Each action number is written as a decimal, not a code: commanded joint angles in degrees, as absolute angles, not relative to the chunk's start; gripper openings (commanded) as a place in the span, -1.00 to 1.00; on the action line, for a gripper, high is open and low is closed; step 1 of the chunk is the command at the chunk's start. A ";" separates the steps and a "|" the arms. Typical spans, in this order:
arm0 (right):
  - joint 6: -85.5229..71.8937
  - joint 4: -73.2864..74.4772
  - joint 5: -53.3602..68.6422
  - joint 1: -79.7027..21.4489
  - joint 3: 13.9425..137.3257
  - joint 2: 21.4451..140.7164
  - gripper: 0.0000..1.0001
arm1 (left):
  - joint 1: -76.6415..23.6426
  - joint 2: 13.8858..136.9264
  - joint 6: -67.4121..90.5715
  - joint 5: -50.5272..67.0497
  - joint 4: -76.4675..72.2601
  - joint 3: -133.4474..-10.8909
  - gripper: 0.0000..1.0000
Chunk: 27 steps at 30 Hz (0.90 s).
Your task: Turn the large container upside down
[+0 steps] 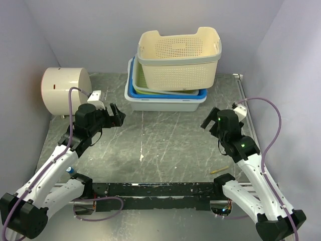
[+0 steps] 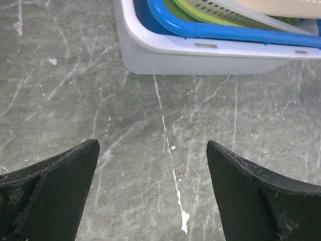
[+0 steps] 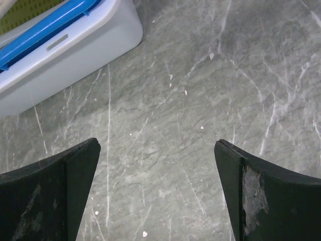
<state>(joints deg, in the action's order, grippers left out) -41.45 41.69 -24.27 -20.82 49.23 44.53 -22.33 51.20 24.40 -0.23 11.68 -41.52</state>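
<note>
The large container has the middle of the front rim [image 1: 179,61] as the next place for my right gripper. Next, I move that gripper there and close it.
The large container [image 1: 178,57], a cream perforated basket, stands upright on top of a stack at the back of the table. Under it lie a green tray [image 1: 142,82], a blue tray [image 1: 134,93] and a white tub [image 1: 165,104]. My left gripper [image 1: 118,114] is open and empty, hovering left of the stack's front. In the left wrist view its gripper [image 2: 152,144] faces the white tub [image 2: 200,55] with bare table between. My right gripper [image 1: 209,118] is open and empty near the stack's front right corner. The right wrist view shows that gripper [image 3: 156,142] with the tub's corner [image 3: 65,65] at upper left.
A cream drum [image 1: 65,90] lies on its side at the back left, close behind the left arm. A small wooden stick [image 1: 219,170] lies near the right arm's base. A black rail [image 1: 160,190] spans the near edge. Pale walls enclose three sides.
</note>
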 commanded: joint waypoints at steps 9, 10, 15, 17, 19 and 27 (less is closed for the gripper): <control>-47.54 43.98 -28.39 -20.39 48.69 45.69 1.00 | -22.59 52.92 28.53 -7.02 11.43 -45.20 0.99; -46.05 43.46 -27.52 -20.43 48.96 46.03 1.00 | -22.59 53.52 28.25 -6.07 11.55 -45.56 0.99; -38.74 40.84 -22.99 -20.39 54.19 46.74 1.00 | -22.59 57.91 24.43 2.29 13.93 -47.68 0.99; -33.67 39.82 -19.94 -20.39 58.92 47.02 1.00 | -22.59 58.72 23.97 4.97 13.20 -46.83 0.99; -28.94 39.49 -18.14 -20.46 64.38 48.04 1.00 | -22.59 58.92 23.95 7.88 11.58 -45.33 0.99; -13.73 34.93 -6.86 -20.41 86.25 60.87 1.00 | -23.20 58.50 23.79 10.94 8.91 -42.32 0.99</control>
<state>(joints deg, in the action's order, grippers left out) -24.71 39.24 -16.84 -20.62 78.87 54.50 -22.63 59.31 24.86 8.03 11.70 -43.11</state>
